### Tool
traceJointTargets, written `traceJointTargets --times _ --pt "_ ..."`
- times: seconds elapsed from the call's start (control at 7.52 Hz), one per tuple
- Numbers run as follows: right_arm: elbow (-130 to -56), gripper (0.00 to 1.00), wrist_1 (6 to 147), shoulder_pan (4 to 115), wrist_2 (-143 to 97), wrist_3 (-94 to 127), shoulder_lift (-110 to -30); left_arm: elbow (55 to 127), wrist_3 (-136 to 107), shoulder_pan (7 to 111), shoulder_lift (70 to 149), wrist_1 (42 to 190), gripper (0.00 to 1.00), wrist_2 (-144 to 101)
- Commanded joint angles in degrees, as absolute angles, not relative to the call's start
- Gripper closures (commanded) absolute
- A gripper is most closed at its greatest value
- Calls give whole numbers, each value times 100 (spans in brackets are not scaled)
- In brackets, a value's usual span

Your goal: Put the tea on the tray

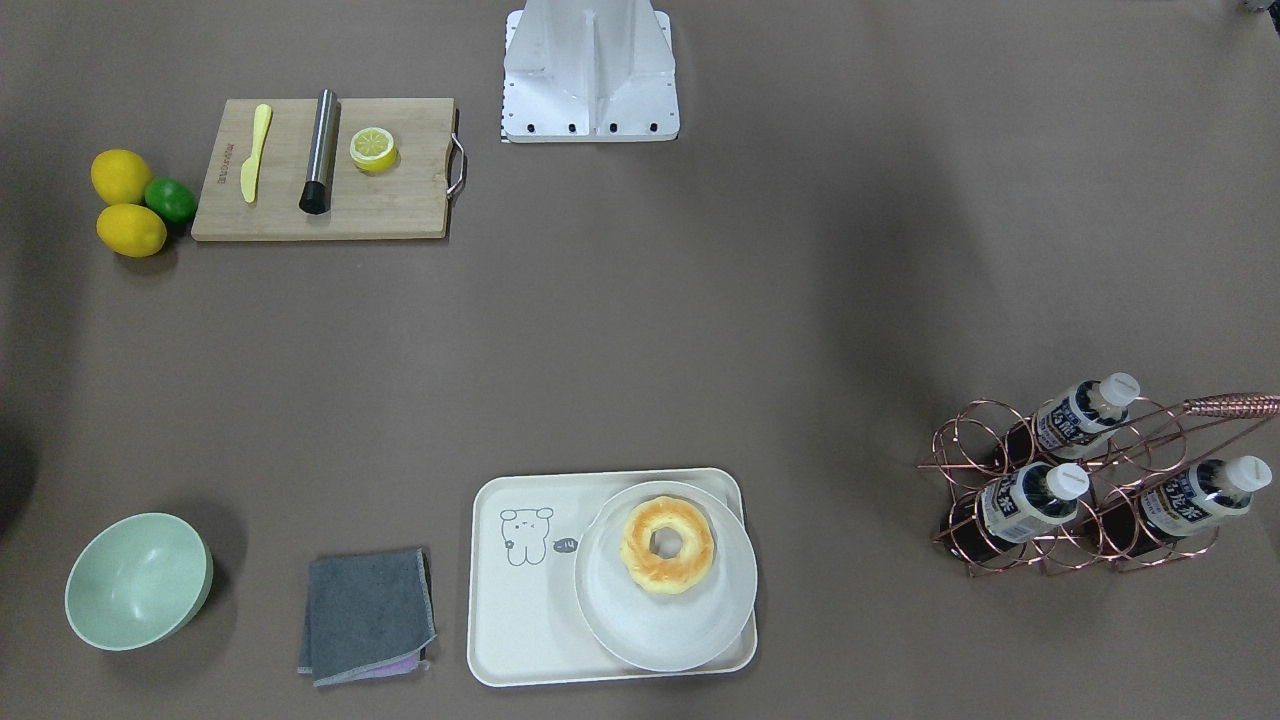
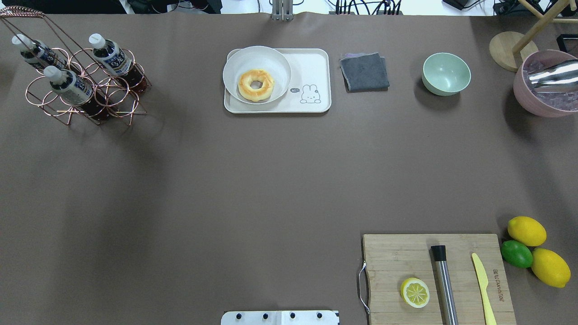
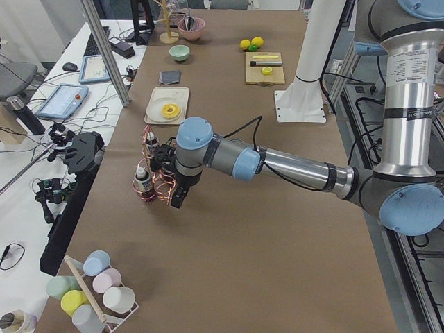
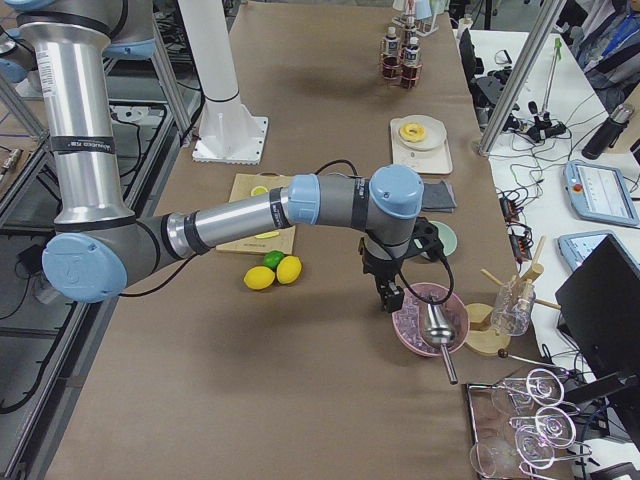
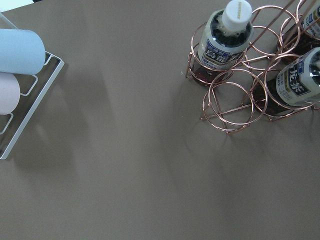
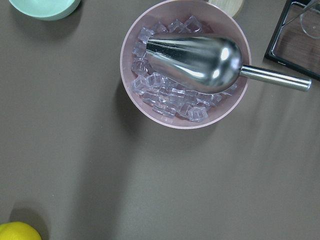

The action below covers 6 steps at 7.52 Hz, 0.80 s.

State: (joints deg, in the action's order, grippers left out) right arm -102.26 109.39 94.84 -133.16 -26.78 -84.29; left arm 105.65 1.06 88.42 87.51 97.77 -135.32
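Note:
The robot's left gripper needs to close on the white cap (image 1: 1120, 389) of the tea bottle that stands alone in the copper wire rack's row farther from the tray.
Three alike tea bottles (image 1: 1085, 410) (image 1: 1030, 498) (image 1: 1200, 497) with white caps lean in a copper wire rack (image 1: 1235, 404) at the table's end on my left. They also show in the overhead view (image 2: 70, 85) and the left wrist view (image 5: 225, 42). The cream tray (image 1: 520, 630) (image 2: 314, 63) carries a white plate (image 1: 660, 625) with a doughnut (image 1: 667, 546). My left gripper (image 3: 178, 200) hangs beside the rack, open. My right gripper (image 4: 394, 300) hangs over a pink ice bowl (image 4: 428, 322); I cannot tell its state.
A grey cloth (image 1: 367, 615) and a green bowl (image 1: 138, 580) lie beside the tray. A wooden cutting board (image 1: 400, 205) holds a lemon half, a yellow knife and a steel rod. Two lemons and a lime (image 1: 170, 199) sit by it. A metal scoop (image 6: 195, 62) rests in the ice.

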Motion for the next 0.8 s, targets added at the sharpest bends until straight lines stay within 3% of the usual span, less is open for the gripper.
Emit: traceJointTargets --times 0.0,0.66 --pt "-10204 0 10934 9483 -13333 -2681 -8429 10564 114 8842 8754 9773 3 -13518" --pt "-10204 0 10925 9483 -13350 -2681 -8429 10565 149 8842 8727 9765 3 -13518"
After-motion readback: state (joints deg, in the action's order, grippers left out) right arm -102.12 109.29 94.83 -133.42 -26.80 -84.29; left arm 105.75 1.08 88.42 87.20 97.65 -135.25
